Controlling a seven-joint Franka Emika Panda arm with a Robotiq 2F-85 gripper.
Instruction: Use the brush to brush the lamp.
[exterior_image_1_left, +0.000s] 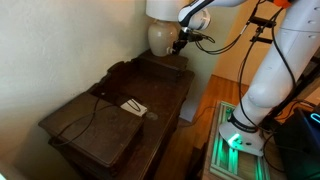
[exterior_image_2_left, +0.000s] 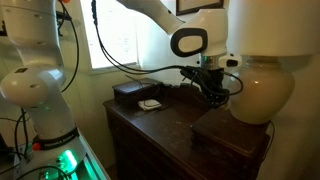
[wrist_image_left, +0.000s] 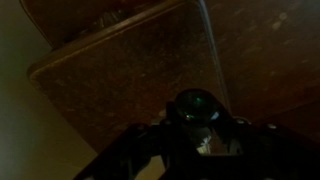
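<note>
The robot's gripper needs to set the brush, now held close beside the lamp's base, down on the lower dark wooden cabinet (exterior_image_1_left: 153, 86), between the white cloth and the lamp.
The lamp has a bulbous cream base (exterior_image_1_left: 160, 38) (exterior_image_2_left: 262, 90) under a pale shade (exterior_image_2_left: 270, 28), and stands on a dark wooden top at the back. My gripper (exterior_image_1_left: 180, 43) (exterior_image_2_left: 212, 90) hangs right beside the base at mid height, fingers close to its side. The wrist view is very dark. There my gripper (wrist_image_left: 200, 135) is shut on a small dark thing with a pale whitish end, the brush (wrist_image_left: 205, 143). The first exterior view shows the brush's pale whitish end at the gripper tip, beside the lamp base. I cannot tell if it touches the lamp.
A small white cloth with dark lines (exterior_image_1_left: 133, 107) (exterior_image_2_left: 150, 104) lies on the lower dark wooden cabinet (exterior_image_1_left: 95, 125). A dark box (exterior_image_2_left: 130, 92) sits behind it. Cables (exterior_image_1_left: 225, 42) trail from the arm. The robot's base glows green (exterior_image_1_left: 235, 140).
</note>
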